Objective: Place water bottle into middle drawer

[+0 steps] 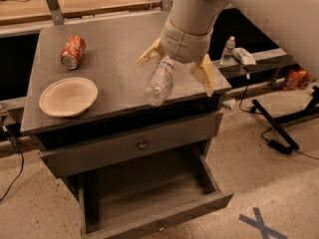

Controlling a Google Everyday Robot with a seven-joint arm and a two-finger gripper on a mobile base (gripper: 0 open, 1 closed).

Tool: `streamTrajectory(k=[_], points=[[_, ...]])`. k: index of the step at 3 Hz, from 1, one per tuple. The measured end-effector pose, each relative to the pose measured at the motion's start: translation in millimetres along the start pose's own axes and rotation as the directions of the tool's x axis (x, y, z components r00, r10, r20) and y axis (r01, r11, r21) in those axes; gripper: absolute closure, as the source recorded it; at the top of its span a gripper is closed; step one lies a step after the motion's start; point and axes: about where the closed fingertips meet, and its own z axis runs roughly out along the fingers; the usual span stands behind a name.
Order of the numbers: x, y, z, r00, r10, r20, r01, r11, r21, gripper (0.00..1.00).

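Observation:
The robot's gripper will close on the water bottle's upper end (pixel 164 66), since the bottle's lower end points toward the front edge of the cabinet top.
The water bottle (pixel 159 81), clear and ribbed with a pale label, lies tilted on the grey cabinet top (pixel 109 44) near its front right edge. My gripper (pixel 174 77) is right over it. The two yellowish fingers (pixel 203 73) are spread wide, one on each side of the bottle's upper end, and do not clamp it. The middle drawer (pixel 192 213) stands pulled out below, a wide, deep grey box with a low front panel, and nothing shows inside it.
An orange soda can (pixel 73 51) lies at the back left of the top and a pale bowl (pixel 68 96) sits at the front left. The upper drawer with a round knob (pixel 143 145) is closed. A small clear bottle (pixel 228 50), black stand legs (pixel 274 128) and cables are to the right.

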Motion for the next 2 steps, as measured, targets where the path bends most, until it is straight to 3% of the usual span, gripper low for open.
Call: streamTrajectory(k=[1,2], points=[[18.1,-10.2,12.6,0.992,-0.121,-0.033,0.121,0.9926,0.008,0.00],[38.4,-17.4,31.0,0.978,-0.205,-0.034,0.206,0.9785,0.013,0.00]])
